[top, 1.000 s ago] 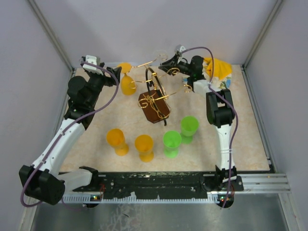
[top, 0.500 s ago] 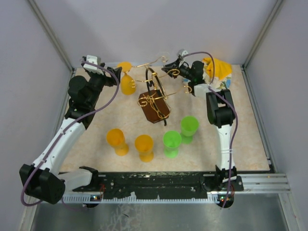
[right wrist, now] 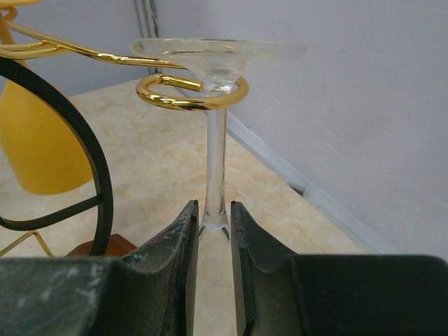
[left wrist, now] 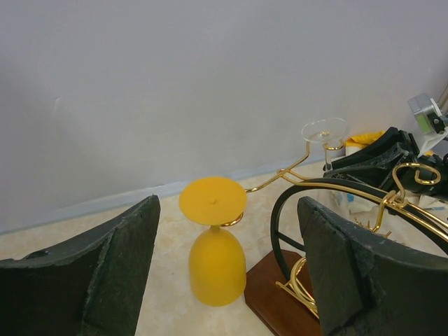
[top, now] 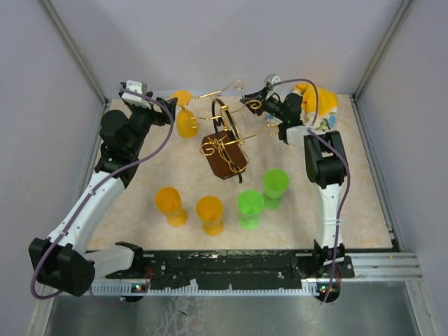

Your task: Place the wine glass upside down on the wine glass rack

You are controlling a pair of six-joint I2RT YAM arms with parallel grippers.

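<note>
My right gripper needs to let go of the clear wine glass with its foot resting on the rack's gold hook [top: 239, 85] [right wrist: 203, 91] nearest the back wall.
The clear wine glass [right wrist: 215, 140] is upside down, its stem inside a curled gold hook of the wine glass rack [right wrist: 190, 92] and its foot just above the loop. My right gripper [right wrist: 213, 217] is shut on the stem where it meets the bowl; the bowl is hidden below the fingers. In the top view the right gripper [top: 257, 103] is at the rack's far right arm, and the rack's brown base [top: 225, 155] is mid-table. My left gripper [left wrist: 227, 231] is open and empty, facing a yellow glass [left wrist: 215, 262] that hangs upside down on another arm.
Two orange cups [top: 170, 204] [top: 209, 213] and two green cups [top: 250, 208] [top: 274, 185] stand upright in front of the rack. A yellow cloth [top: 318, 101] lies at the back right corner. The back wall is close behind the rack.
My right gripper has moved to the right with the clear glass, bringing the stem into the hook at the end of the rack arm. The left arm has not moved.
</note>
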